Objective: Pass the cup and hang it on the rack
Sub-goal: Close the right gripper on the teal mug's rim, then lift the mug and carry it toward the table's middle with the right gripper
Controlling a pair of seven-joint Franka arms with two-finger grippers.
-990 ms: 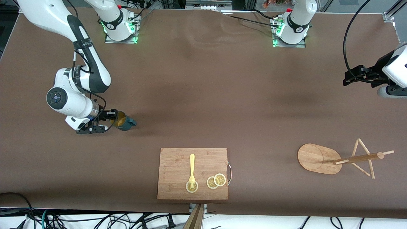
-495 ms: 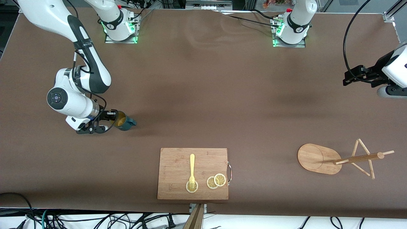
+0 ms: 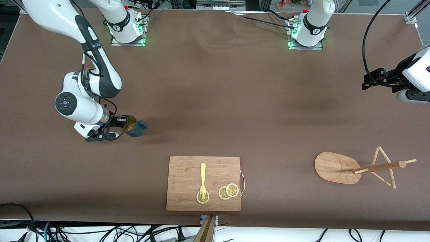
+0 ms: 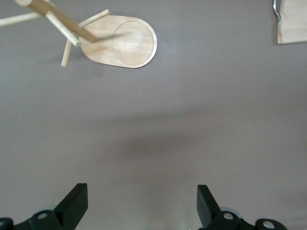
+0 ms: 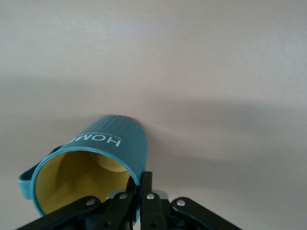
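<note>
The dark teal cup, now tilted just over the table, will be set down by my right gripper on the open brown cloth far behind the cutting board's handle (image 3: 250, 96).
My right gripper (image 3: 125, 125) is shut on the rim of the dark teal cup (image 3: 135, 127) and holds it tilted just over the table near the right arm's end. In the right wrist view the cup (image 5: 103, 153) shows its yellow inside, with one finger inside the wall and one outside at the right gripper (image 5: 140, 184). The wooden rack (image 3: 339, 167) stands near the left arm's end, nearer the front camera; it also shows in the left wrist view (image 4: 120, 43). My left gripper (image 3: 368, 82) waits open and empty above the table at its end; in the left wrist view it (image 4: 142, 206) is wide open.
A wooden cutting board (image 3: 188, 198) lies at the table's front middle with a yellow fork (image 3: 202, 178) and lemon slices (image 3: 228, 191) on it. Brown cloth covers the table.
My right gripper has lifted a little and moved toward the left arm's end with the cup in it. The left arm has moved only slightly.
</note>
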